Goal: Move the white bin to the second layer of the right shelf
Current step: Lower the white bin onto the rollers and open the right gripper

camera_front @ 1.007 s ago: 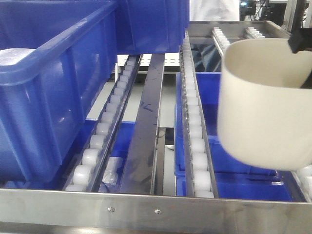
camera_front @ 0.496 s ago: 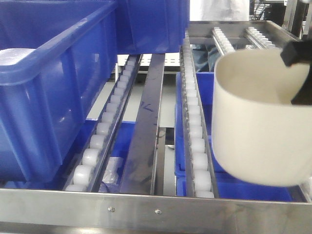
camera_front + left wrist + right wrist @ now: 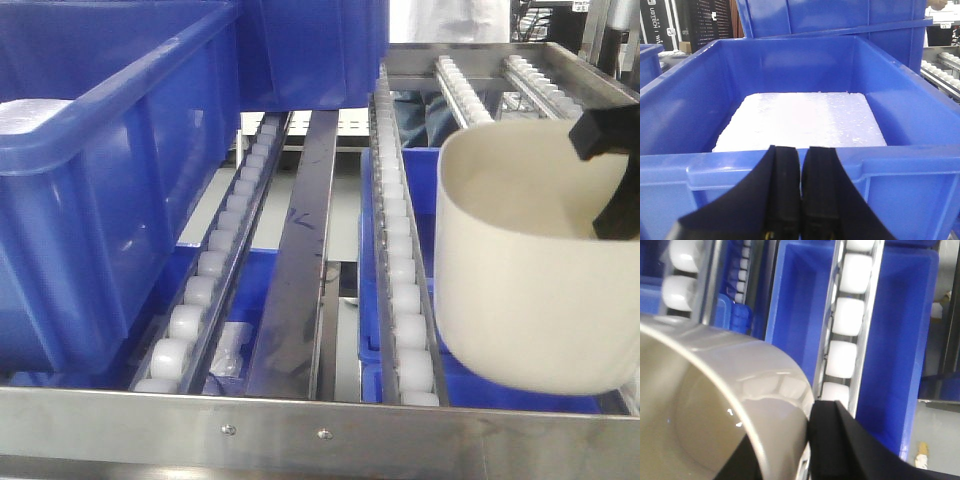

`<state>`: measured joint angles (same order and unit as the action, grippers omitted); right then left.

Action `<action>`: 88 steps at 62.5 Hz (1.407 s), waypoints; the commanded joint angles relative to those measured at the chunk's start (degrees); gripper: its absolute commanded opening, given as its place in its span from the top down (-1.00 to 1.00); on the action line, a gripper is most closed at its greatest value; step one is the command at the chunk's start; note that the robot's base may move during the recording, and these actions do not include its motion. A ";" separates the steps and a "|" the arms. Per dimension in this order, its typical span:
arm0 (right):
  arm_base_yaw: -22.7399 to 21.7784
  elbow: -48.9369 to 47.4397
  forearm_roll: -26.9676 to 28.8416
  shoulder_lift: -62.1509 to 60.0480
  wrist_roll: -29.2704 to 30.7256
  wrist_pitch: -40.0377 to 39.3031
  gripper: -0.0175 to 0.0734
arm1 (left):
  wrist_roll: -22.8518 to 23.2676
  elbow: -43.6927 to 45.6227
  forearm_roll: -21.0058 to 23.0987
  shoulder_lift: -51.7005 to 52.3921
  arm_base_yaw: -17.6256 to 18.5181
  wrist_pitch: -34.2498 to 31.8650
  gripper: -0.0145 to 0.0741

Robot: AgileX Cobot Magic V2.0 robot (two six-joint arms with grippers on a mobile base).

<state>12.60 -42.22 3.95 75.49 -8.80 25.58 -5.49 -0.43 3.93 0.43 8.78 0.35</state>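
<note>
My right gripper is holding the white bin. I need to let go of it on the roller rails [image 3: 550, 392], just behind the steel front edge of the shelf.
The white bin [image 3: 530, 290] hangs at the right of the front view, its base low over the roller rails [image 3: 400, 280] of the right shelf second layer, just behind the steel front lip [image 3: 300, 425]. My right gripper [image 3: 607, 175] is shut on the bin's right wall. In the right wrist view the bin [image 3: 715, 405] fills the lower left, and the right gripper [image 3: 787, 432] pinches its rim with one black finger inside and one finger [image 3: 840, 440] outside. In the left wrist view my left gripper [image 3: 800, 155] is shut on nothing, right at a blue crate's near wall.
A large blue crate [image 3: 110, 170] sits on the left rails, with another [image 3: 310, 50] behind it. The crate in the left wrist view holds a white foam slab [image 3: 800, 120]. More blue crates [image 3: 470, 360] lie below the rails. A person in white [image 3: 440, 20] stands at the back.
The white bin, held by my right gripper, has come down and slightly to the left, closer to the roller rails. The blue crates have not moved.
</note>
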 commanded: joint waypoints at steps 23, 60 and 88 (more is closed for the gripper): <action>-0.08 -1.45 -2.14 1.38 0.29 -3.50 0.49 | 0.43 -1.90 0.29 0.76 0.19 -4.96 0.48; -0.08 -1.36 -2.14 4.19 0.29 -4.11 0.49 | 0.43 -1.90 0.29 0.76 0.19 -4.96 0.48; -0.08 -1.36 -2.14 4.16 0.29 -4.55 0.47 | 0.43 -1.90 0.29 0.76 0.19 -4.96 0.48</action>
<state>12.60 -42.22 2.23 80.80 -8.80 24.28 -5.49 -0.43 3.93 0.43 8.78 0.35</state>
